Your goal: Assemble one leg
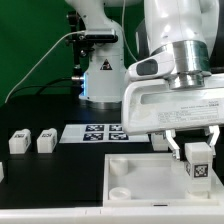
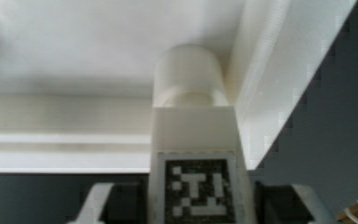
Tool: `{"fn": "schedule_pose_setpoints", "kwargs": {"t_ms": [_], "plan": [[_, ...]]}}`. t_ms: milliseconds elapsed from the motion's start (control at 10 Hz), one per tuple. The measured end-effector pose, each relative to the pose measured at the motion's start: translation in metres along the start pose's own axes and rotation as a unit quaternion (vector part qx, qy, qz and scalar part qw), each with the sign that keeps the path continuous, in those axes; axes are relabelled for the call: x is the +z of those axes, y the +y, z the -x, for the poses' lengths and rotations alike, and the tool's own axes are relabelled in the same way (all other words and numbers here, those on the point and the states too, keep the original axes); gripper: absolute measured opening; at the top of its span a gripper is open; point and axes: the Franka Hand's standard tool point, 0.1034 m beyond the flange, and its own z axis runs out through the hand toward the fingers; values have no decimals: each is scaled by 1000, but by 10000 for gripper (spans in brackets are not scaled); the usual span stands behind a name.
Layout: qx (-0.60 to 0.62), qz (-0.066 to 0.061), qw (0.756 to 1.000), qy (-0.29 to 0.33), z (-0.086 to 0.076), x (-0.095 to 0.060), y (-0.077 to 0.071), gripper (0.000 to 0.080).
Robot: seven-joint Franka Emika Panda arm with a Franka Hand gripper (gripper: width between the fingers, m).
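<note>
My gripper is holding the upright leg from the side with its wrist tilted, so next I open it, swing it upright and grab the leg's top (image 1: 199,148) from above before screwing the leg.
My gripper (image 1: 197,152) is shut on a leg (image 1: 199,166), a small white post with a black-and-white tag on its face. It holds the leg upright above the near corner of the large white tray (image 1: 140,175) on the exterior view's right. In the wrist view the leg (image 2: 199,150) runs between my fingers (image 2: 114,200), tag toward the camera, its rounded end reaching toward the tray's rim (image 2: 265,90). Whether the leg's end touches the tray cannot be told. Two more legs (image 1: 18,142) (image 1: 46,140) stand on the black table at the exterior view's left.
The marker board (image 1: 95,132) lies on the table behind the tray. The robot base (image 1: 100,75) stands at the back with a cable (image 1: 40,60) running off toward the exterior view's left. A further white part (image 1: 160,143) sits behind the tray, by my gripper.
</note>
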Motion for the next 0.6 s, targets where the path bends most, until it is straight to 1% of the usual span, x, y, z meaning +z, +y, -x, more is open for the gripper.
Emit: {"fn": "schedule_pose_setpoints", "kwargs": {"t_ms": [200, 400, 500, 600], "plan": [[-5, 5, 1000, 7, 0, 3, 0, 291], [-4, 6, 1000, 7, 0, 3, 1, 291], [-4, 6, 1000, 7, 0, 3, 1, 374], [-4, 6, 1000, 7, 0, 3, 1, 374]]}}
